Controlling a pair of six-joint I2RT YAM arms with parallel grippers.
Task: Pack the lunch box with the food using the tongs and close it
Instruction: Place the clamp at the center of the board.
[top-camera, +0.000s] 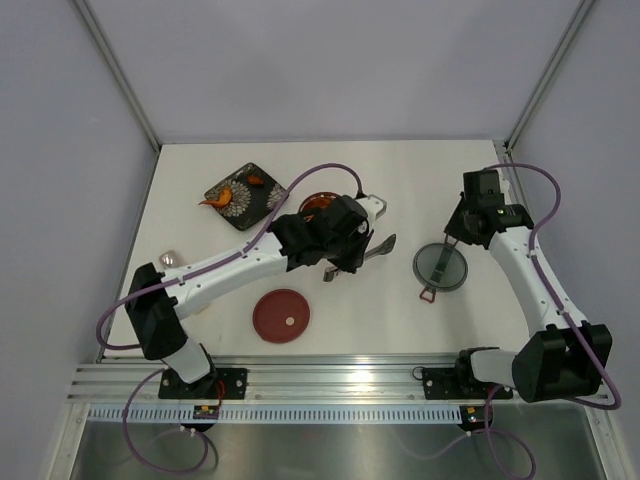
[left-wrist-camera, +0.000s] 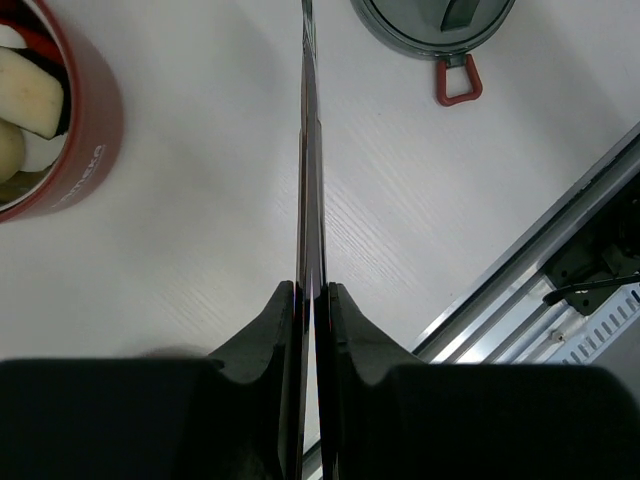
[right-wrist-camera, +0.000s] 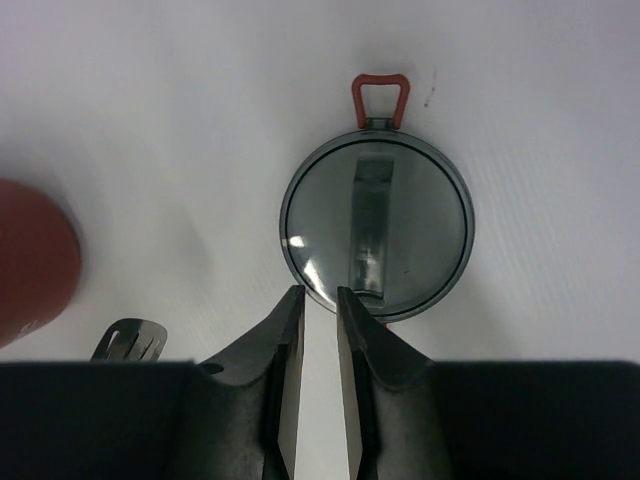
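The robot's left gripper should release the tongs on the table (top-camera: 367, 290) (left-wrist-camera: 290, 198) between the dark-red round lid and the round grey lid.
My left gripper (top-camera: 350, 240) (left-wrist-camera: 313, 290) is shut on the tongs (left-wrist-camera: 310, 150), pressing the two silver arms almost flat together; their tips (top-camera: 385, 245) point right, low over the table. The dark-red lunch box (top-camera: 318, 205) (left-wrist-camera: 75, 130) stands just behind and left of that gripper, half hidden by the arm, with pale food (left-wrist-camera: 25, 95) inside. More orange food (top-camera: 222, 197) lies on the black patterned tray (top-camera: 245, 207). My right gripper (top-camera: 455, 232) (right-wrist-camera: 320, 300) hangs narrowly open and empty at the far rim of a round grey lid (top-camera: 441, 266) (right-wrist-camera: 377, 227) with a red loop (right-wrist-camera: 380, 95).
A dark-red round lid (top-camera: 282, 316) lies flat near the front, in front of the left arm. A small shiny silver object (top-camera: 170, 258) sits at the left edge. The aluminium rail (top-camera: 340, 380) runs along the near edge, and grey walls enclose the table.
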